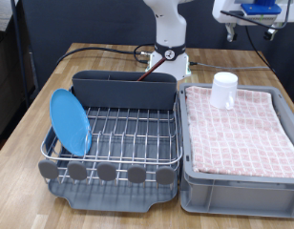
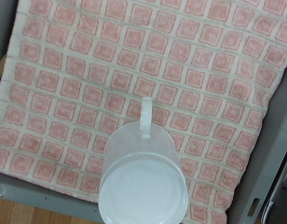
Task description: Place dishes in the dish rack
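The white mug is on the pink checked cloth. Next, I lower my gripper to it and close on the mug's handle (image 1: 229, 100) (image 2: 146, 114).
A bright-blue plate (image 1: 71, 121) stands on edge in the dish rack (image 1: 128, 134), at the exterior view's left end of the wire grid. Out of the rack's dark grey caddy (image 1: 123, 91) leans a reddish-brown spoon (image 1: 147, 69). The white mug (image 1: 223, 91) stands upside down on the pink checked cloth (image 1: 238, 129) of the grey crate, at its far corner. My gripper (image 1: 250, 13) hangs high above the mug at the exterior view's top right, only partly in frame. The wrist view looks straight down on the mug (image 2: 143, 182), and no fingers show there.
The grey crate (image 1: 190, 186) sits beside the rack on the wooden table (image 1: 32, 105). The arm's white base (image 1: 170, 43) stands behind the caddy, with dark cables (image 1: 99, 50) lying on the table near it. The crate's rim (image 2: 274, 140) shows in the wrist view.
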`<state>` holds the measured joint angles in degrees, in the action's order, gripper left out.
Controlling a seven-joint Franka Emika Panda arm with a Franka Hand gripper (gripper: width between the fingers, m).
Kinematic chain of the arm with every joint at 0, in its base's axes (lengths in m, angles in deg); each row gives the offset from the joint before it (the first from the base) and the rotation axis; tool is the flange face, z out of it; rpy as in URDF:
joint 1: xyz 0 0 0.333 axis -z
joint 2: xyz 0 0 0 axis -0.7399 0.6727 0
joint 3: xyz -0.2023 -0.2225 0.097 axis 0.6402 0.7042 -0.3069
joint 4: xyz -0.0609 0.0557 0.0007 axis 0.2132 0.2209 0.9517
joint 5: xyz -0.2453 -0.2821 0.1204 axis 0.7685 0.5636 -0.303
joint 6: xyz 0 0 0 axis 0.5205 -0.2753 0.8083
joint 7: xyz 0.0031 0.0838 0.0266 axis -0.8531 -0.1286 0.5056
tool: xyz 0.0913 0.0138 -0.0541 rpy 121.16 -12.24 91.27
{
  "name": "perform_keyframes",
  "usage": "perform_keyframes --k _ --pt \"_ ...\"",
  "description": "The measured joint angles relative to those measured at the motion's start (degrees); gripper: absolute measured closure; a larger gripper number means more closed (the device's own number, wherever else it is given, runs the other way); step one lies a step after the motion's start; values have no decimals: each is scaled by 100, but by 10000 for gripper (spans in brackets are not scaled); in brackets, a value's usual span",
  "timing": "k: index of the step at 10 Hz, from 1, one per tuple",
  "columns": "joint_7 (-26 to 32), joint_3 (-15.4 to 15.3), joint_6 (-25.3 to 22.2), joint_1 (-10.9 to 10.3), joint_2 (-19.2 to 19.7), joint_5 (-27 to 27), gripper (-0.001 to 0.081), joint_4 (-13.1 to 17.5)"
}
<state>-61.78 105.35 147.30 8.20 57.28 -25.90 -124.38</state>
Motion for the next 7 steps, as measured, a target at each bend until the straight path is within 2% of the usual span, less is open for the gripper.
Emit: perform_keyframes --k 2,7 --pt "121 61 40 2 196 0 4 -100" --pt "343 206 539 2 690 -239 4 -303"
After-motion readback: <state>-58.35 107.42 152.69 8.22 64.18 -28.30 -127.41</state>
